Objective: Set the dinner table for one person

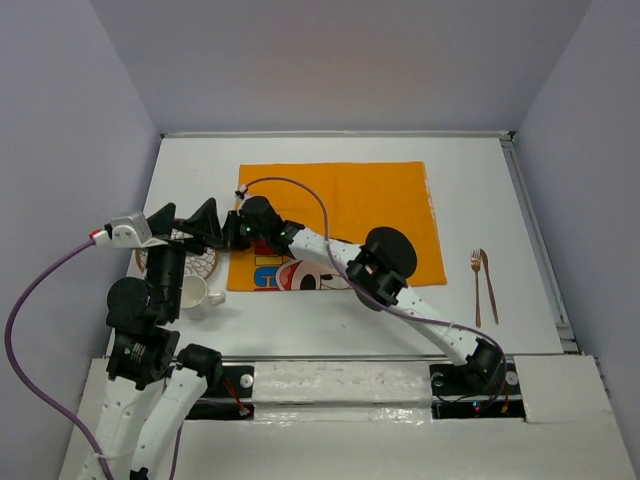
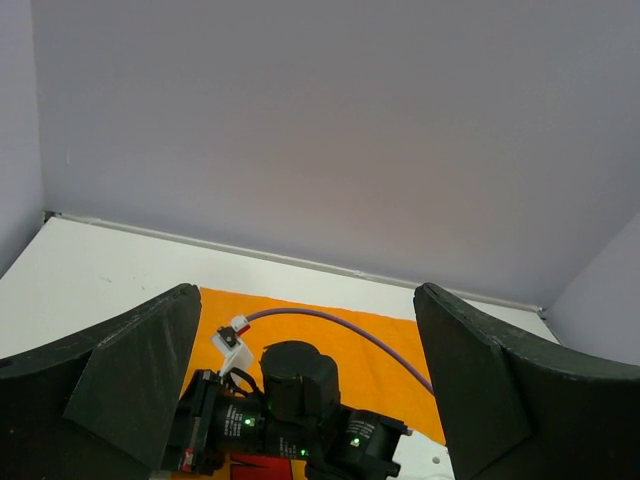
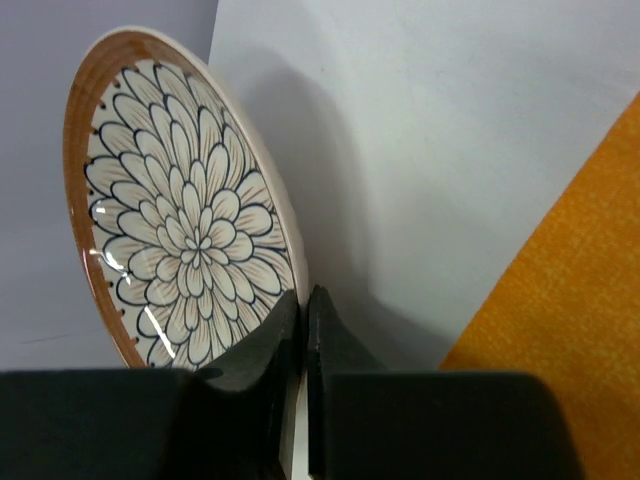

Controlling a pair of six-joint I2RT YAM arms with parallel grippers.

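I should set the plate down with my right gripper on the middle of the orange placemat [image 1: 333,222], just above the cartoon face.
A flower-patterned plate with a brown rim [image 3: 180,210] fills the left of the right wrist view. My right gripper [image 3: 303,312] is shut on its near rim, one finger over the patterned face and one beneath. From above, the plate [image 1: 192,264] is held up over the white dinner table [image 1: 200,160] just left of the orange placemat [image 1: 340,205], and the right gripper [image 1: 229,232] reaches it across the mat's left edge. My left gripper [image 1: 185,226] hovers open over the plate and hides part of it. It holds nothing [image 2: 305,296].
A white mug [image 1: 198,296] stands just in front of the plate, close to the left arm. A copper fork [image 1: 476,286] and knife [image 1: 490,284] lie side by side right of the placemat. The right arm [image 2: 290,400] and its purple cable cross the mat.
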